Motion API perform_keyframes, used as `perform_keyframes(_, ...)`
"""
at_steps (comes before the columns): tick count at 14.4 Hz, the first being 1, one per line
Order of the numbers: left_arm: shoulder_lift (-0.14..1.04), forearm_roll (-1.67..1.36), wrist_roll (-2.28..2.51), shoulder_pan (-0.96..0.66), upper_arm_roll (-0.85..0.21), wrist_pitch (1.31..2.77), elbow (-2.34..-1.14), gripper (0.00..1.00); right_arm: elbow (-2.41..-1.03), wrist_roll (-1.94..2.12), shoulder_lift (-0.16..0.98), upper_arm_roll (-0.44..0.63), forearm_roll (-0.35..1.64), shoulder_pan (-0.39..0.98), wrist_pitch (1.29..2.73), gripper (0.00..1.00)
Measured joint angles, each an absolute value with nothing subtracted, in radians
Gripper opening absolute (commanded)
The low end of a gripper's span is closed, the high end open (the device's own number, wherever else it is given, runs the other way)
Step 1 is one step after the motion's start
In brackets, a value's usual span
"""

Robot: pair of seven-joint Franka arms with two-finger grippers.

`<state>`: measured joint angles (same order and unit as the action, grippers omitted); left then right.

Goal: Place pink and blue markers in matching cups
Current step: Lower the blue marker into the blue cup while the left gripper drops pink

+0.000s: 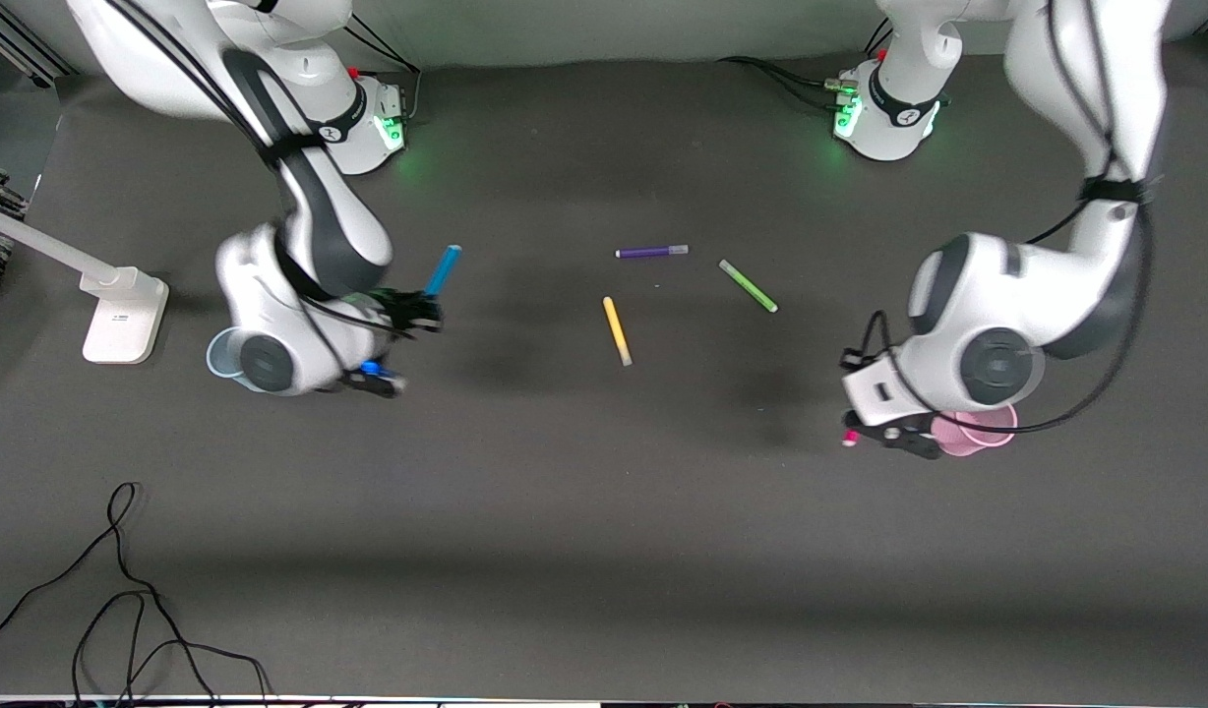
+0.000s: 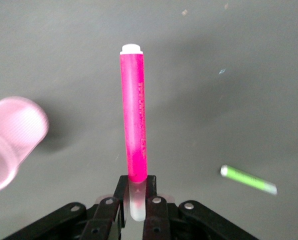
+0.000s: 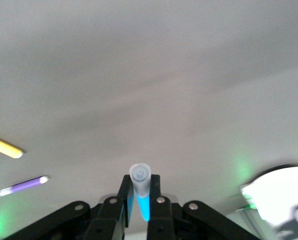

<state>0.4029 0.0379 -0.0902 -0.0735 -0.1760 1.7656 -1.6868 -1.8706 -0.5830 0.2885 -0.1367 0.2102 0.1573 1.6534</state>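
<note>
Next, I release the pink marker with my left gripper inside the pink cup (image 1: 976, 415) (image 2: 1, 156), with the marker's pale end resting against the cup's rim.
My right gripper (image 1: 419, 313) is shut on the blue marker (image 1: 444, 270), held tilted above the table beside the pale blue cup (image 1: 220, 356), which my right wrist half hides. In the right wrist view the gripper (image 3: 140, 182) pinches the marker (image 3: 140, 192) with its pale cap outward. My left gripper (image 1: 868, 436) is shut on the pink marker (image 1: 848, 440), up in the air beside the pink cup (image 1: 980, 431). In the left wrist view the gripper (image 2: 137, 182) holds the marker (image 2: 131, 115) by its pale end, pointing down at the table, with the pink ribbed cup (image 2: 11, 140) beside it.
A purple marker (image 1: 653, 252), a yellow marker (image 1: 617, 331) and a green marker (image 1: 749, 286) lie mid-table between the arms. A white stand (image 1: 122, 315) is at the right arm's end. Black cables (image 1: 122, 600) lie near the front edge.
</note>
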Motion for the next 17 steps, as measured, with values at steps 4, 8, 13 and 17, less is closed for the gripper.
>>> perform_keyframes(4, 0.394, 0.043, -0.18, 0.041, -0.17, 1.527, -1.559, 0.0, -1.883, -0.435, 0.089, -0.074, 0.115, 0.147, 1.638, 0.0)
perform_keyframes(8, 0.404, 0.137, -0.219, 0.13, -0.167, 1.426, -1.519, 0.0, -1.918, -0.161, -0.034, 0.033, -0.007, 0.142, 1.743, 0.0)
perform_keyframes(13, 0.475, 0.188, -0.218, 0.143, -0.158, 1.424, -1.514, 0.0, -2.167, 0.098, -0.167, 0.131, -0.023, 0.14, 2.073, 0.0)
perform_keyframes(17, 0.567, 0.218, -0.174, 0.14, -0.161, 1.425, -1.483, 0.0, -2.317, 0.113, -0.25, 0.156, -0.029, 0.142, 2.173, 0.0)
